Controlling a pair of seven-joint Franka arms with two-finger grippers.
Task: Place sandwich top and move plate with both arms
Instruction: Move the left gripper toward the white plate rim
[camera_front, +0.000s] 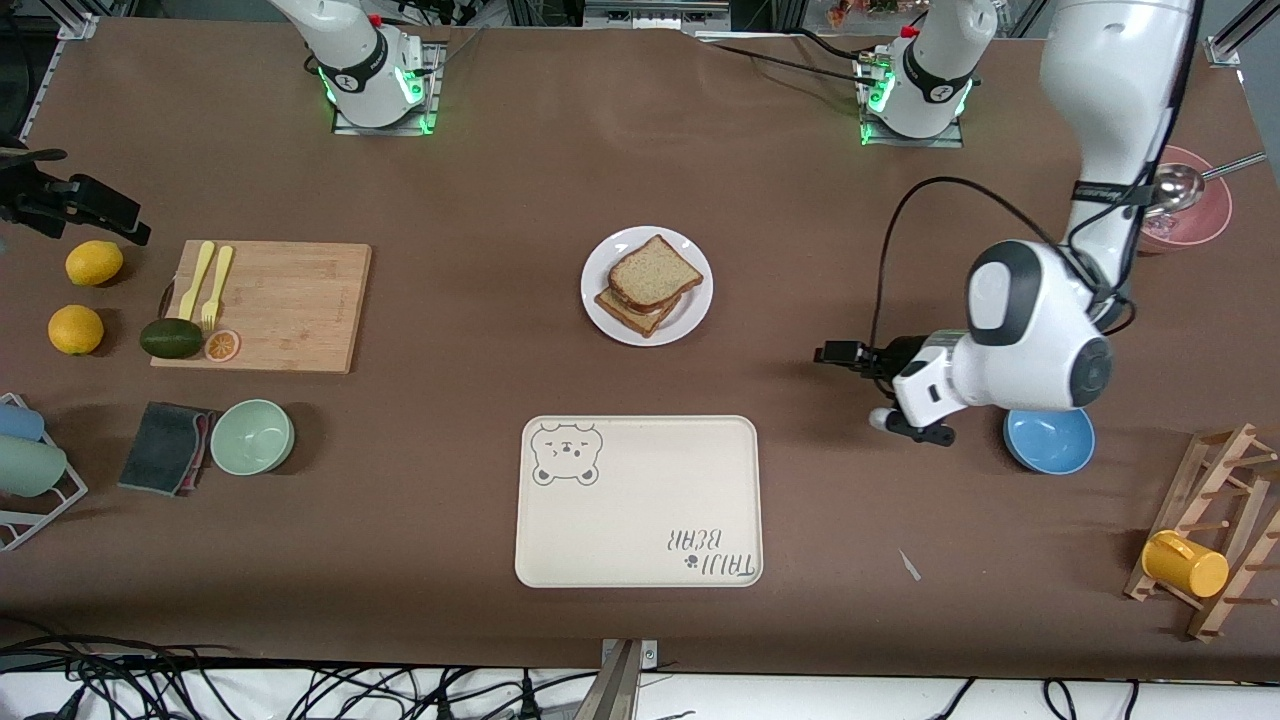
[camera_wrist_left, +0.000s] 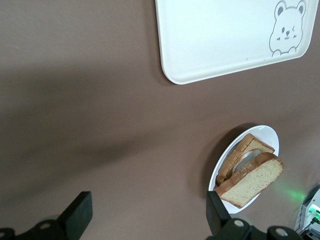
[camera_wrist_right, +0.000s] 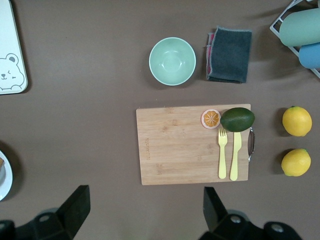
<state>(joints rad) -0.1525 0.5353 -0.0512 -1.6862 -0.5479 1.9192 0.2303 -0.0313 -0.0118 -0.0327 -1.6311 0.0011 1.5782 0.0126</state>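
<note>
Next, my left gripper goes to the white plate's rim (camera_front: 696, 322) (camera_wrist_left: 219, 161) on the side toward the blue bowl and closes there.
The sandwich top (camera_front: 655, 270) lies on the stacked sandwich, a little askew, on the white plate (camera_front: 600, 312) in the middle of the table. The left wrist view shows the top slice (camera_wrist_left: 252, 180) leaning on the lower slice on the plate (camera_wrist_left: 270, 135). My left gripper (camera_front: 828, 353) hangs open and empty high over bare table, toward the left arm's end from the plate; its fingers (camera_wrist_left: 80, 212) frame brown table. My right gripper (camera_front: 120, 222) is open and empty, high over the right arm's end near the cutting board (camera_wrist_right: 192, 145), with its midpoint (camera_wrist_right: 146, 206) over bare table.
A cream bear tray (camera_front: 640, 520) lies nearer the front camera than the plate. The board (camera_front: 290, 305) carries an avocado (camera_front: 170, 338), an orange slice and yellow cutlery; lemons (camera_front: 76, 329), a green bowl (camera_front: 252, 436) and a cloth are nearby. A blue bowl (camera_front: 1050, 445) sits under the left arm.
</note>
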